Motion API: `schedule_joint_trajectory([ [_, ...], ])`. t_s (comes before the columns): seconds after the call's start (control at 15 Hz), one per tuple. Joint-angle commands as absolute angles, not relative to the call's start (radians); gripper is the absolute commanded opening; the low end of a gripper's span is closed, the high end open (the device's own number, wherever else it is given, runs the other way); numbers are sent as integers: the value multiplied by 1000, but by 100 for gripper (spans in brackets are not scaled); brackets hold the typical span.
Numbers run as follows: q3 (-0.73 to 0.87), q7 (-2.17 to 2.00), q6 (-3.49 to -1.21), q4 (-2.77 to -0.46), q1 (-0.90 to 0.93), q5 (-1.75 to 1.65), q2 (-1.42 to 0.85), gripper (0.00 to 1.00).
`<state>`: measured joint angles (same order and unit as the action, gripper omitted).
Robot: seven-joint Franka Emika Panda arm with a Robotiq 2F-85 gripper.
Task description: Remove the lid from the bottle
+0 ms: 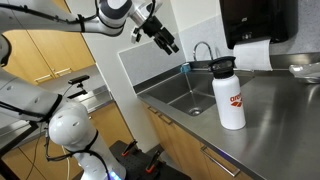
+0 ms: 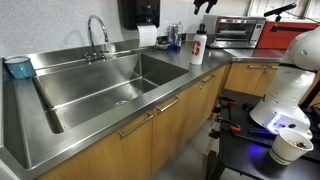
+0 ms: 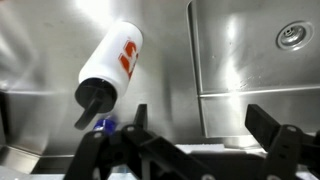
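Next, I move my gripper to the loop handle [image 1: 222, 60] [image 3: 90, 110] of the white bottle's black lid and close it there, because the lid can be lifted by it.
The white bottle [image 1: 230, 98] with a red logo stands upright on the steel counter [image 1: 275, 115] beside the sink, also seen in an exterior view [image 2: 198, 47]. Its black lid [image 1: 222, 65] with a loop handle sits on the neck. In the wrist view the bottle [image 3: 118, 58] and lid [image 3: 95, 97] show from above, at the upper left. My gripper [image 1: 166, 42] hangs in the air well above and to the side of the bottle, open and empty; its two fingers frame the wrist view [image 3: 200, 130]. It also shows in an exterior view [image 2: 204, 6].
A deep steel sink [image 2: 100, 90] with a faucet [image 1: 201, 50] lies beside the bottle. A black wall dispenser [image 1: 258, 20] with a paper towel [image 1: 255, 55] hangs behind. A toaster oven [image 2: 238, 31] stands at the counter's far end. Wooden cabinets run below.
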<state>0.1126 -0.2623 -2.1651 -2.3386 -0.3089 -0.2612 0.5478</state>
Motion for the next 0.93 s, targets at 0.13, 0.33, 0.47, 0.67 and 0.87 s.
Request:
schedule_joint_trajectory([
  [0.13, 193, -366, -2065, -2099, -397, -239, 373, 100],
  [0.33, 248, -420, -2018, -2011, -419, -213, 284, 100],
  [0.47, 282, -459, -1985, -1964, -424, -183, 227, 100],
  [0.67, 323, -527, -1932, -1914, -425, -118, 161, 100],
  [0.87, 351, -599, -1902, -1886, -422, -32, 117, 100],
])
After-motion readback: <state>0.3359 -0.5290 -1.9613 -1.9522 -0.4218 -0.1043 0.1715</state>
